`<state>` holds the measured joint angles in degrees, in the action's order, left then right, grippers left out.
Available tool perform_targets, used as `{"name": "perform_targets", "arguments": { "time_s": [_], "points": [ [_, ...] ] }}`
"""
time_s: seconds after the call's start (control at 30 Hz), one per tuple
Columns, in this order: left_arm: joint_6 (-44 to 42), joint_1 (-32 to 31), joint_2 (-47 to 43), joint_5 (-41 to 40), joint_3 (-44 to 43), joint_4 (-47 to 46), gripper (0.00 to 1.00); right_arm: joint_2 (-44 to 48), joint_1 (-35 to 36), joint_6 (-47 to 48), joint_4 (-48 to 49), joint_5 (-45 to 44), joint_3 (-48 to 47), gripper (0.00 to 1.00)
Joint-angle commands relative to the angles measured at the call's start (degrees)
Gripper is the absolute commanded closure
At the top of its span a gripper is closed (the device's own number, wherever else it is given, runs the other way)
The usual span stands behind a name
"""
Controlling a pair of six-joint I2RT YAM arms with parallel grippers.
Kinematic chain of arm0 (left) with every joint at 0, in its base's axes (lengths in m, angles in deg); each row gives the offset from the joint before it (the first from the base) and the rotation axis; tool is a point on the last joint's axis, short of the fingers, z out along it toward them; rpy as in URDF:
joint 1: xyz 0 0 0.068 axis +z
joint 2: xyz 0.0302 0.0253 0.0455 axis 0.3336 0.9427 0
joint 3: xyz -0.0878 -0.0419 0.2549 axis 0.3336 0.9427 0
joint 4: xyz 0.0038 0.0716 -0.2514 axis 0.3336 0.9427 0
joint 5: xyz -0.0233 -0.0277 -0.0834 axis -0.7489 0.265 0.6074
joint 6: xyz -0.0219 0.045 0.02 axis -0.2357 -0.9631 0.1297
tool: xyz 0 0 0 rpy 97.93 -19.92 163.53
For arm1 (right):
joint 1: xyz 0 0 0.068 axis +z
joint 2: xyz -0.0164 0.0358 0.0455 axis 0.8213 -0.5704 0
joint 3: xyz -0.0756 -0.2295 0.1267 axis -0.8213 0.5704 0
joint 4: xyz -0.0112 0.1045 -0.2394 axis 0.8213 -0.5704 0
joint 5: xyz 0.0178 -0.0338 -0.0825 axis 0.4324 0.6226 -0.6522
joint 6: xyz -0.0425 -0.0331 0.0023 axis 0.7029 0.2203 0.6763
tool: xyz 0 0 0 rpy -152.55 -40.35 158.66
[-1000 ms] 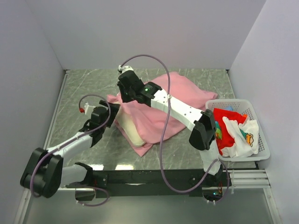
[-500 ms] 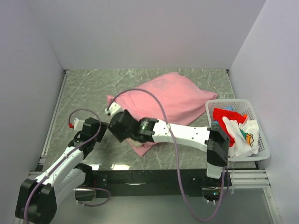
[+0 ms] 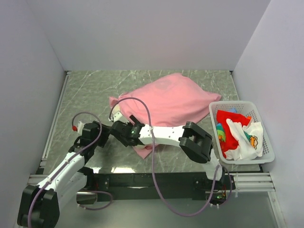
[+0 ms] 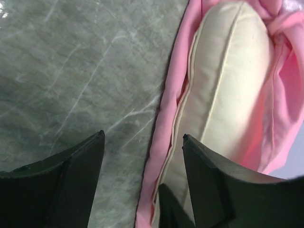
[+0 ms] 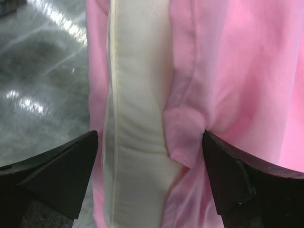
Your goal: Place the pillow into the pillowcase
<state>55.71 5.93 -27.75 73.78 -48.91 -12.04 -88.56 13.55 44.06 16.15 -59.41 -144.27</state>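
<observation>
The pillow's seamed end lies out along the pillowcase's opening, so the robot's left gripper should grab the opening's lower edge point(image 4: 164, 118) and raise it high.
The pink pillowcase point(image 3: 168, 97) lies across the middle of the table, its mouth at the near left. The cream pillow point(image 4: 228, 85) is inside it, with only its seamed end showing in the mouth point(image 5: 137, 95). My right gripper point(image 3: 119, 129) lies low at the mouth. In the right wrist view it point(image 5: 150, 134) is open wide over the pillow's end, and its right finger point(image 5: 237, 180) touches a fold of the pillowcase point(image 5: 237, 71). My left gripper point(image 3: 104, 135) is just left of it. It point(image 4: 143, 135) is open above the pillowcase's lower edge point(image 4: 166, 128) and holds nothing.
A white basket point(image 3: 232, 102) stands at the right edge, holding a red cloth point(image 3: 227, 129) and a white printed cloth point(image 3: 247, 135). Grey walls close in the left, back and right. Bare marbled table point(image 3: 85, 95) lies left of the pillowcase.
My right arm swung from over the pillowcase's far left down to its near-left mouth, and its jaws opened. My left gripper drew back toward the near left.
</observation>
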Motion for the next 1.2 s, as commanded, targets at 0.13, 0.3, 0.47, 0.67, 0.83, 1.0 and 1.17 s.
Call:
{"name": "perform_targets", "arguments": {
  "time_s": [0.13, 0.3, 0.47, 0.67, 0.83, 1.0, 1.17],
  "points": [
    [-5.3, 0.3, 1.2, 4.8, -0.6, -5.4, 0.29, 1.0, -5.6, -1.8, -2.0, 5.8, -3.4, 0.97],
    [-7.6, 0.2, 7.5, 6.4, -2.2, -8.8, 0.31, 11.7, -10.8, -2.3, 0.2, 18.0, -2.6, 1.00],
    [-8.8, -1.0, 13.1, 9.6, -4.7, -16.0, 0.30, 14.1, -13.0, -2.9, -2.3, 23.4, -5.9, 1.00],
    [-8.4, -4.9, 20.7, 8.4, -9.8, -17.3, 0.27, 15.3, -15.7, -5.5, -3.5, 25.2, -8.5, 1.00],
    [-8.3, -9.1, 22.3, 4.2, -15.0, -13.0, 0.31, 18.5, -17.8, -7.6, -2.3, 29.1, -8.6, 1.00],
    [-8.1, -11.2, 23.0, -6.6, -19.5, -1.3, 0.22, 19.6, -19.6, -7.9, -4.2, 29.7, -12.6, 1.00],
    [-5.5, -11.2, 20.3, -8.5, -15.3, -2.0, 0.18, 19.9, -20.1, -7.7, -5.7, 30.2, -15.3, 1.00]
  ]
}}
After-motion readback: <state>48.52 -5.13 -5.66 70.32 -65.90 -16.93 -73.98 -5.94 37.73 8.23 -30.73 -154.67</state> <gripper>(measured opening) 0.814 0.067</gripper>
